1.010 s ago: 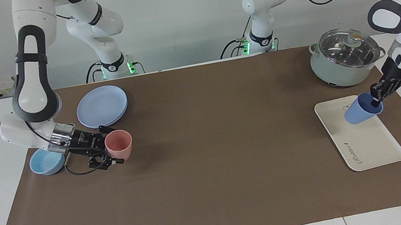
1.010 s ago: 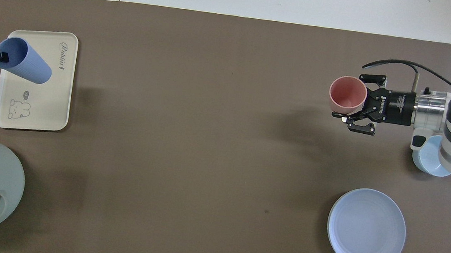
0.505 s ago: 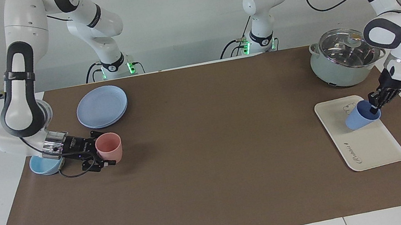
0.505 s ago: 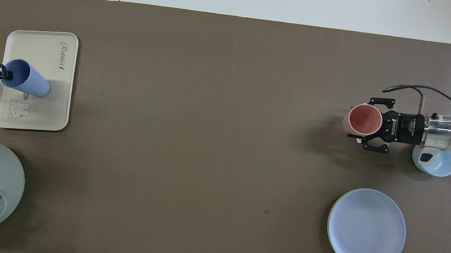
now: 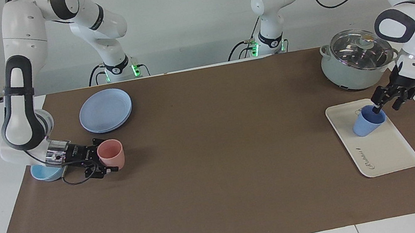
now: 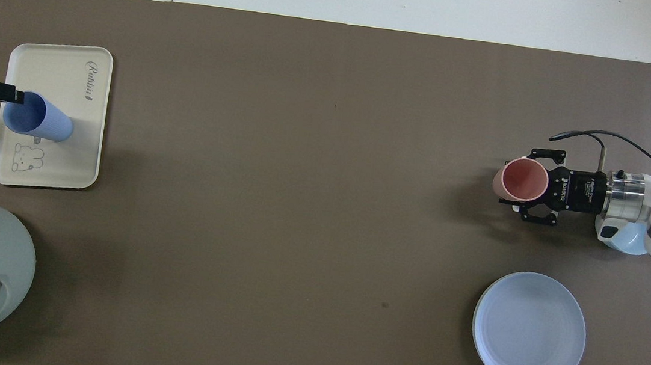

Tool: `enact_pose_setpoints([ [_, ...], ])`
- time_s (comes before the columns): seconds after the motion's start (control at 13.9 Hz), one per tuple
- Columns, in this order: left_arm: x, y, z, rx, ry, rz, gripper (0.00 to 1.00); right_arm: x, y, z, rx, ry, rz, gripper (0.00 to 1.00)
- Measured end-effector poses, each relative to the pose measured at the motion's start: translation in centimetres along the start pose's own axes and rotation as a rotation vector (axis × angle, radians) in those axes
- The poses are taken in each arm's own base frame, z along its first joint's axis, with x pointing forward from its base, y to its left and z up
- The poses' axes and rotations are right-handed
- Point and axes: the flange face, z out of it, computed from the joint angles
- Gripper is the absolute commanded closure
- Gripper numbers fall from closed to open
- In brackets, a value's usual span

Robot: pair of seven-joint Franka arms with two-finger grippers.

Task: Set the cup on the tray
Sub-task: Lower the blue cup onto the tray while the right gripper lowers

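Note:
My right gripper has the pink cup, now low over the mat. It will put the cup down on the brown mat (image 6: 505,194) near the light-blue bowl, toward the tray.
The blue ribbed cup (image 5: 367,123) stands mouth up on the cream tray (image 5: 386,150), on the half nearer the robots; it also shows in the overhead view (image 6: 36,119) beside the bear drawing on the tray (image 6: 49,165). My left gripper (image 5: 386,106) is open just above the cup's rim, and one fingertip (image 6: 11,94) lies at the rim's edge. My right gripper (image 5: 102,157) is shut on a pink cup (image 5: 111,153), low over the mat at the right arm's end; the pink cup also shows from above (image 6: 524,179).
A pale green pot with a glass lid (image 5: 358,59) stands close to the tray, nearer the robots. A round blue plate (image 5: 105,109) and a light-blue bowl (image 5: 42,173) lie at the right arm's end, the bowl under the right wrist.
The left gripper lowered the tilted blue cup onto the tray and opened; the cup now stands upright. The right gripper carried the pink cup lower and toward the right arm's end.

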Motion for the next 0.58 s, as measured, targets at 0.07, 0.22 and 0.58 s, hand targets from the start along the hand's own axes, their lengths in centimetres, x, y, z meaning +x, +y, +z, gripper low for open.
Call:
enact_pose_setpoints([
  [0.07, 0.4, 1.7, -1.8, 0.016, -0.033, 0.041, 0.0, 0.6, 0.1, 0.1, 0.0, -0.001, 0.008, 1.0],
  [0.22, 0.5, 5.7, -4.1, 0.032, -0.077, 0.079, 0.0, 1.4, 0.3, -0.2, 0.005, -0.002, 0.021, 1.0],
  [0.58, -2.0, 14.0, -4.9, 0.013, -0.19, 0.106, 0.0, 2.4, 1.0, -0.6, 0.021, -0.013, 0.021, 1.0],
])
